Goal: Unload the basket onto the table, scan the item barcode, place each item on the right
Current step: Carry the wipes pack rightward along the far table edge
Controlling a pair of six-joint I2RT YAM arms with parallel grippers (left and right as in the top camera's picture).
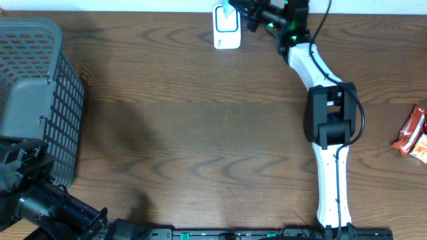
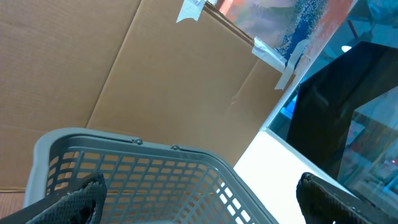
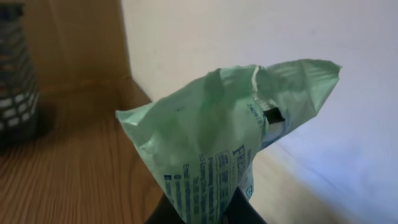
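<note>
The robot's right gripper should release the green packet, now held just above a white scanner, on the bare table (image 1: 381, 111) just beside the red snack packet.
My right gripper (image 3: 208, 214) is shut on the item, a crumpled pale green packet (image 3: 230, 143) with blue print that stands up from the fingers. In the overhead view the right gripper (image 1: 243, 15) is at the table's far edge and holds the green packet (image 1: 229, 9) just above a white scanner (image 1: 227, 33). No barcode shows on the packet's visible face. My left gripper (image 2: 202, 208) is open with nothing between its wide-spread fingers, and it points up over the rim of a grey basket (image 2: 155, 168). Seen from overhead, the left gripper (image 1: 15, 163) sits at the near left.
A grey mesh basket (image 1: 33, 93) fills the table's left side. A red snack packet (image 1: 408, 130) lies at the right edge beside an orange one (image 1: 420, 148). The right arm stretches across the table's right half. Brown cardboard (image 2: 124, 74) stands behind the basket.
</note>
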